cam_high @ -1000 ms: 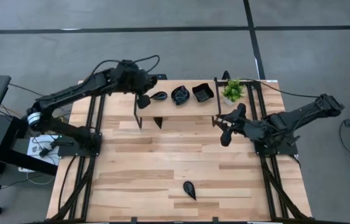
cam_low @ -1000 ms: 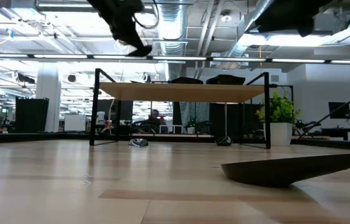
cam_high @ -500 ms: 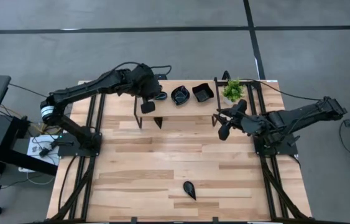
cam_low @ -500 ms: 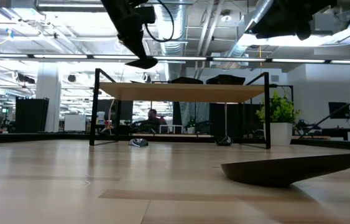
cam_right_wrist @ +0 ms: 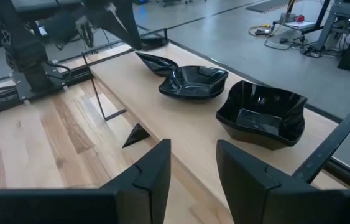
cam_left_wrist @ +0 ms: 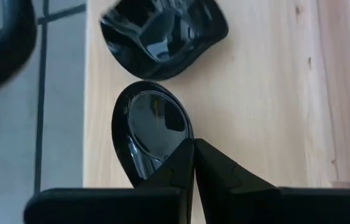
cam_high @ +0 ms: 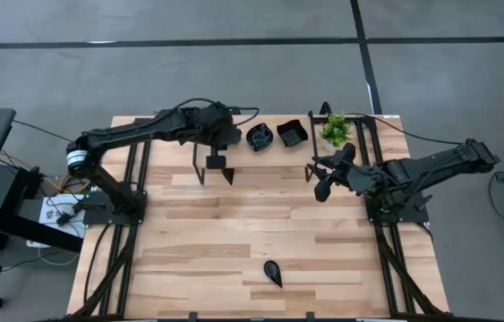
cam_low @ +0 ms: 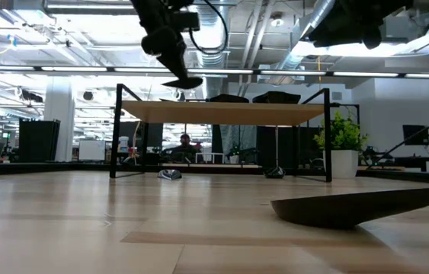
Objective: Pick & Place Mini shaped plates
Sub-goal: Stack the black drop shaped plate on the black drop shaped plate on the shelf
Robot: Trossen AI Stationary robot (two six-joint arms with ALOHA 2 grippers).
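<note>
I need to let go of the black teardrop plate with my left gripper on the other black teardrop plate on the wooden shelf, beside the scalloped plate [cam_high: 228,139] [cam_left_wrist: 162,144].
My left gripper [cam_left_wrist: 193,144] is shut on a black teardrop mini plate [cam_left_wrist: 153,127] over the left end of the wooden shelf [cam_high: 260,163]. A scalloped plate [cam_high: 260,136] and a square plate [cam_high: 292,133] rest on the shelf's top to its right. Another teardrop plate [cam_high: 272,273] lies on the table near the front edge. My right gripper [cam_right_wrist: 192,152] stands open with nothing between its fingers, beside the shelf's right leg [cam_high: 323,188]. My left gripper pinches the teardrop plate's rim at its narrow end [cam_left_wrist: 178,154] between its two fingers. The fingers slant down from the table's left. The plate sits about level, hollow side up, and in the low view it hangs [cam_low: 182,81] a little above the shelf's top.
A small green potted plant [cam_high: 335,130] stands at the shelf's right end, close to my right arm. The shelf's thin black legs [cam_high: 200,170] stand on the table. The wide middle of the table [cam_high: 252,224] lies bare.
My left gripper has moved toward the table's right edge and down toward the shelf, rolling at the wrist as it went. The teardrop plate has stayed in its hold and sunk closer to the shelf's top, nearer the scalloped plate.
</note>
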